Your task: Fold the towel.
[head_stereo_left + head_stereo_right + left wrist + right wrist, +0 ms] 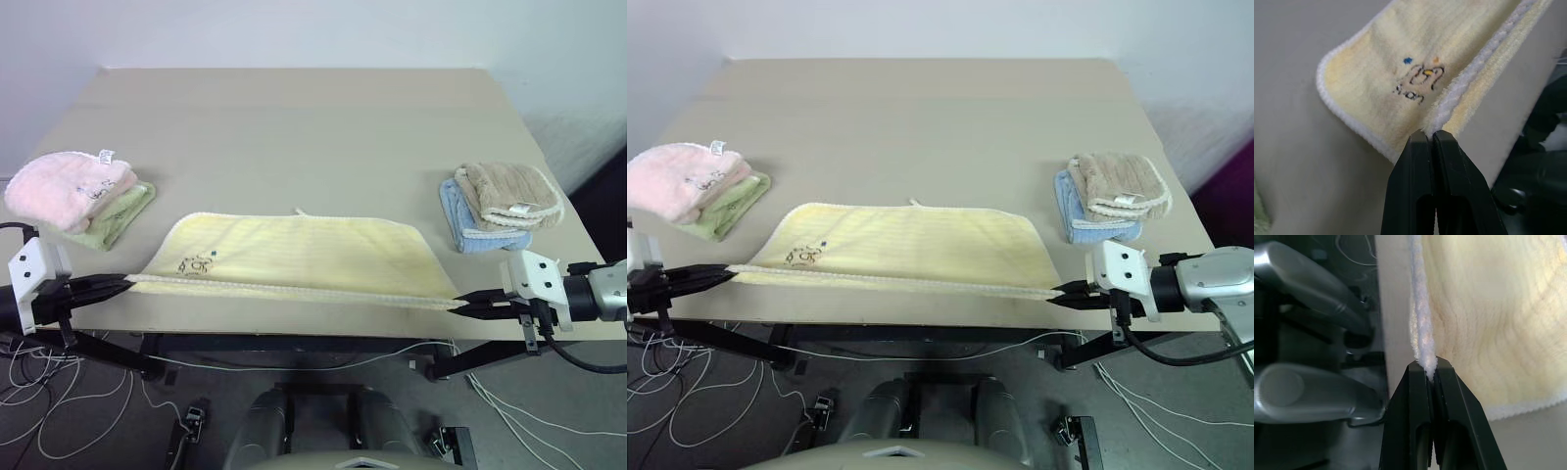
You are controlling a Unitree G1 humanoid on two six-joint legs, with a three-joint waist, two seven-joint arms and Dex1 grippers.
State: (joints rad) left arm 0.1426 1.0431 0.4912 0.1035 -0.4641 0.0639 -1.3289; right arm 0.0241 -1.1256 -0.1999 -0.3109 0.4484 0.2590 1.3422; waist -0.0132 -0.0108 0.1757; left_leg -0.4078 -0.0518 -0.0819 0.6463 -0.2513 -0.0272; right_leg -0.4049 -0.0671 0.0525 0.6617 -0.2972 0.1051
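My left gripper holds the pale yellow towel's near corner. It will let that corner go on the towel's far corner (pixel 179 219) (pixel 1325 69) beyond the dark logo.
The pale yellow towel (pixel 294 257) lies unfolded near the table's near edge, with its dark printed logo (pixel 196 263) near the left corner and a small loop (pixel 299 211) at the far edge. My left gripper (pixel 125 282) is shut on the towel's near left corner; the wrist view shows the white edging pinched between the black fingers (pixel 1418 161). My right gripper (pixel 460 304) is shut on the near right corner, edging caught between its fingers (pixel 1420 396). The near hem is pulled taut between them, just over the table's front edge.
A pink towel (pixel 67 188) on a light green folded towel (pixel 122 215) sits at the table's left. A tan fluffy towel (pixel 511 194) on a blue one (pixel 470 227) sits at the right. The tan table (pixel 294 127) stretches away beyond. Cables lie on the floor below.
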